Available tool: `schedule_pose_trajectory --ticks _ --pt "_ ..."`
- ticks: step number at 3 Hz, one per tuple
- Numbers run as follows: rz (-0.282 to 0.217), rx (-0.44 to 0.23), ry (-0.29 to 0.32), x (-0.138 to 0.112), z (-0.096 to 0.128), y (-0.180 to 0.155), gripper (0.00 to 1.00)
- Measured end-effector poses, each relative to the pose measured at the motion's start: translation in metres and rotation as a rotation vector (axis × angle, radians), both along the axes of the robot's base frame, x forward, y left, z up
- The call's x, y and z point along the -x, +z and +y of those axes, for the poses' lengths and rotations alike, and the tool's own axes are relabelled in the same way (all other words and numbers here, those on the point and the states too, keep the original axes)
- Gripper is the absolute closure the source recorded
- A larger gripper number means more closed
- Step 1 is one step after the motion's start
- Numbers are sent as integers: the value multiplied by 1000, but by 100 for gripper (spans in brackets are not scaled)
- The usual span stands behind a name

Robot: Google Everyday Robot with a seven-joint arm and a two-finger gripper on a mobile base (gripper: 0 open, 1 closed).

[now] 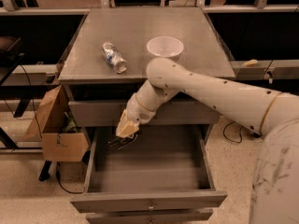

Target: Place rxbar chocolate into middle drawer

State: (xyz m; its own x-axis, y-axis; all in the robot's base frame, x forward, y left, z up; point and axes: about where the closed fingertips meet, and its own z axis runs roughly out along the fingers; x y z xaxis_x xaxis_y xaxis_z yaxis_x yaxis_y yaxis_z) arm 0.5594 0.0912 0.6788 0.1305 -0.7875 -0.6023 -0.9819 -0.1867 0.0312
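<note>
Next, I release the rxbar chocolate from my gripper on the middle drawer's bottom near its front panel (134,182), toward the cardboard box.
The middle drawer (149,200) is pulled wide open below the table, and its grey box shows bare inside. My gripper (122,141) hangs just inside the drawer's back left part, a little above the floor of the box. It is shut on a small dark flat thing, the rxbar chocolate (117,143), which sticks out to the left of the fingers. My white arm reaches down to it from the right, across the top drawer front (93,113).
A silver can (114,57) lies on the grey table top (140,27), with a white bowl (165,47) to its right. An open cardboard box (58,134) stands on the floor left of the drawers. The lowest drawer front (149,216) is pulled out too.
</note>
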Motion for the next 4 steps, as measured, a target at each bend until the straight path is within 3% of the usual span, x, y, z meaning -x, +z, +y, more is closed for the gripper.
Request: schedule_pose_trajectory --ticks 2,4 --pt "55 -57 -128 27 -38 -94 100" --pt "178 -32 -296 42 -59 -168 100"
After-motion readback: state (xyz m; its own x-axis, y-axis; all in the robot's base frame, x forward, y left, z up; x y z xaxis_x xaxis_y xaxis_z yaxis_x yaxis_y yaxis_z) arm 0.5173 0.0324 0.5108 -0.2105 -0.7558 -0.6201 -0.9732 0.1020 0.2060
